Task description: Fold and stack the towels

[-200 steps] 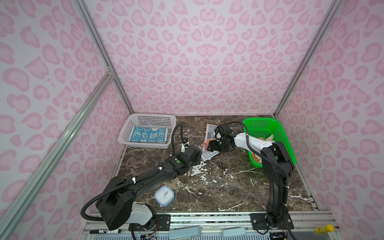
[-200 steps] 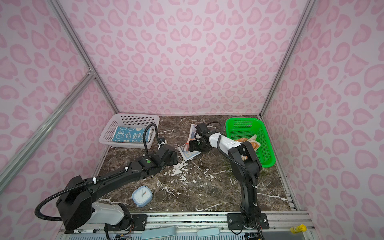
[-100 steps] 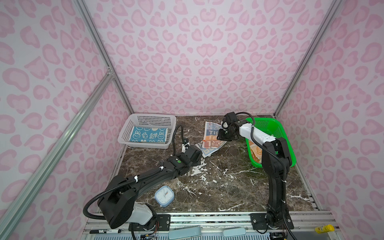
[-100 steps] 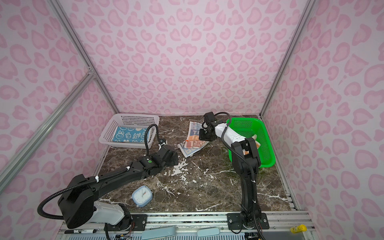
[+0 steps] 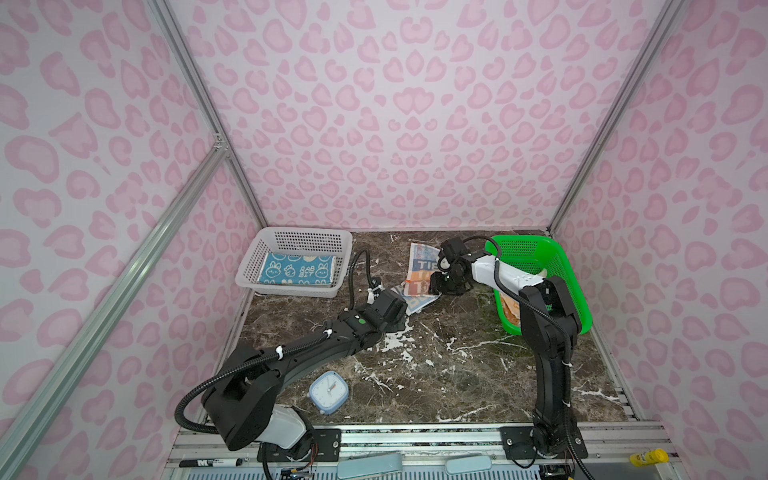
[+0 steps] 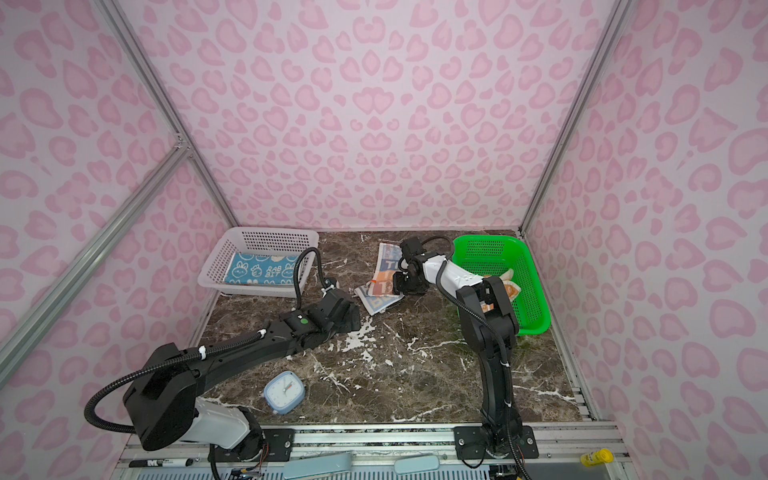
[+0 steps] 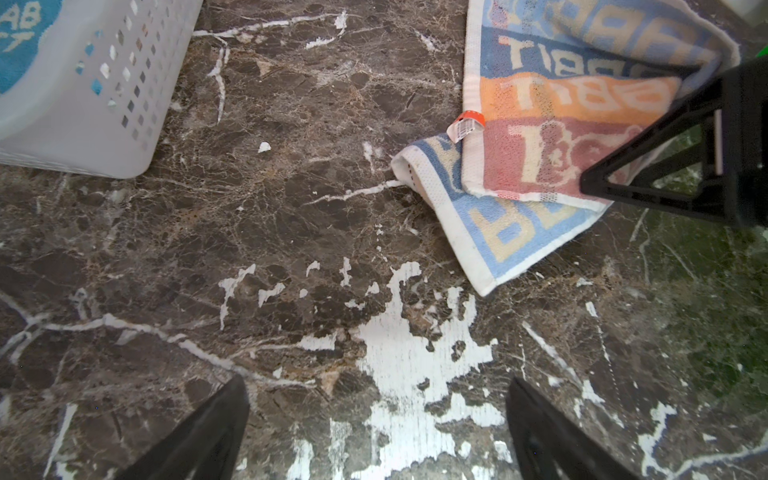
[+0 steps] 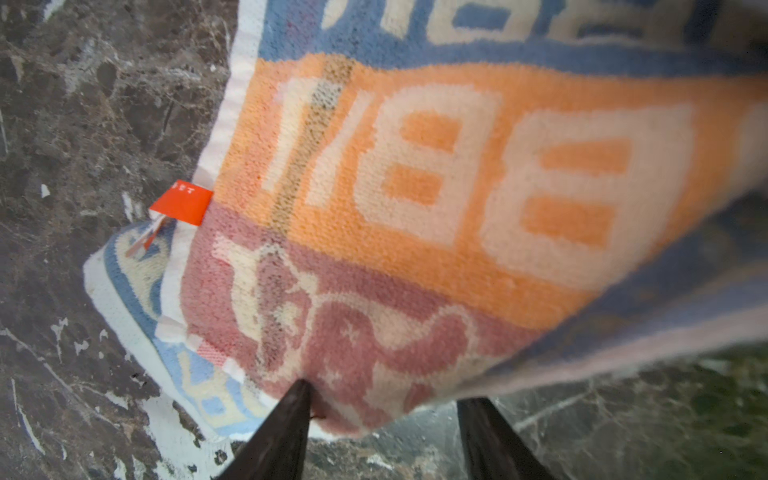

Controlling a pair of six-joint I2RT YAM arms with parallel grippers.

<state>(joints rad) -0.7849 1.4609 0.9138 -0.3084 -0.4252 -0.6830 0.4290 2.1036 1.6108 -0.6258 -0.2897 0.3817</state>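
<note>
The pink end of the towel covers most of its blue layer, so I should use my right gripper to grip the pink end's near edge (image 7: 548, 194) and peel it back before folding.
The towel with blue, orange and cream blocks (image 5: 419, 282) (image 6: 380, 282) lies on the marble table, partly doubled over, with one corner sticking out beneath (image 7: 498, 232). My right gripper (image 5: 438, 286) (image 6: 401, 286) (image 8: 386, 392) hangs at its near edge with the jaws apart. One fingertip (image 8: 301, 390) touches the pink block (image 8: 374, 332), the other stands clear. My left gripper (image 5: 390, 305) (image 7: 377, 380) is open over bare marble, short of that corner. A blue towel (image 5: 297, 270) (image 6: 259, 272) lies flat in the white basket (image 5: 291, 291). An orange towel (image 5: 513, 309) (image 6: 509, 286) sits crumpled in the green basket (image 5: 573, 291).
A small blue alarm clock (image 5: 328, 392) (image 6: 284, 392) lies on the table near the left arm's base. A black marker (image 5: 212, 462) and a yellow item (image 5: 648, 457) rest on the front rail. Pink walls close in three sides. The white basket's corner (image 7: 83, 137) is near my left gripper.
Half a second ago the right gripper was already low at the block towel. It has since moved to the towel's near edge. The left arm has hardly moved.
</note>
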